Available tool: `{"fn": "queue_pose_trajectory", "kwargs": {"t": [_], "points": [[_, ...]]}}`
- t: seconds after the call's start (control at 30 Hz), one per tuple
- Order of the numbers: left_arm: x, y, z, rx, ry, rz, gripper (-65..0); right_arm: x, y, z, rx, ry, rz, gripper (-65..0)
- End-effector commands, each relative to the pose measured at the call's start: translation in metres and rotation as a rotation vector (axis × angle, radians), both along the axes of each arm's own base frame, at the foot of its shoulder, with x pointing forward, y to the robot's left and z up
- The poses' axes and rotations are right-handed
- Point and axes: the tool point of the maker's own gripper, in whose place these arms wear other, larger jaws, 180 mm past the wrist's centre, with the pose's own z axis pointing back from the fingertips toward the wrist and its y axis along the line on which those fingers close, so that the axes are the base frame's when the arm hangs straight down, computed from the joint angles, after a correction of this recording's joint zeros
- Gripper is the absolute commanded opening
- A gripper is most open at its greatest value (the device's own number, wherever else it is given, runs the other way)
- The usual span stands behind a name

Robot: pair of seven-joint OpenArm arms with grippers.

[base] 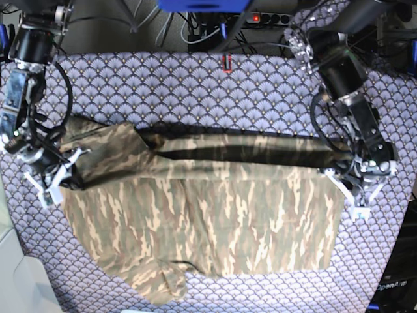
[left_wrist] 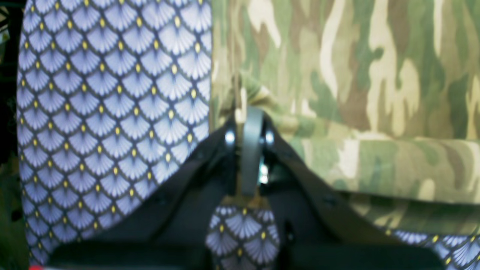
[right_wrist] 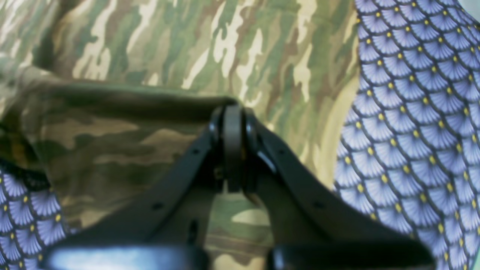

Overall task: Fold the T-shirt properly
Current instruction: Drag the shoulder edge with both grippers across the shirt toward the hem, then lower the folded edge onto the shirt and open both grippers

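Note:
Next, my left gripper releases the fold's corner on the T-shirt's flat layer [base: 330, 188] [left_wrist: 236, 69] by the side edge of the layer, just beyond the fold.
The camouflage T-shirt [base: 208, 215] lies spread across the table, its far edge raised into a long fold running from left to right. My left gripper [base: 340, 171], on the right in the base view, is shut on one end of that fold. In the left wrist view the left gripper [left_wrist: 249, 116] pinches a corner of the T-shirt [left_wrist: 375, 75]. My right gripper [base: 64, 171] is shut on the other end, near a sleeve. The right wrist view shows the right gripper [right_wrist: 233, 112] clamping a doubled layer of the T-shirt [right_wrist: 187, 48].
A purple scallop-patterned tablecloth [base: 195, 85] covers the whole table. A small red mark [base: 226, 63] sits at the far edge. Cables and a power strip [base: 264, 17] lie behind the table. A white surface [base: 13, 274] borders the near left corner.

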Motion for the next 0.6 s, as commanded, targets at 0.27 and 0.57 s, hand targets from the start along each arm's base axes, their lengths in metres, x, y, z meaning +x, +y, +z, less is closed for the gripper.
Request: {"fn": "queue_pose_trajectory", "kwargs": {"t": [0.27,0.57], "points": [[0.035,-0.008,0.034,0.049,-0.122,-0.073,-65.0,0.026,-0.015,0.013,0.008,-0.032,-0.016,-65.0],[0.043,-0.016,0.034,0.094,-0.132,-0.106,-65.0,0.038,0.004,0.018,-0.014,-0.035,0.052,-65.0]]}}
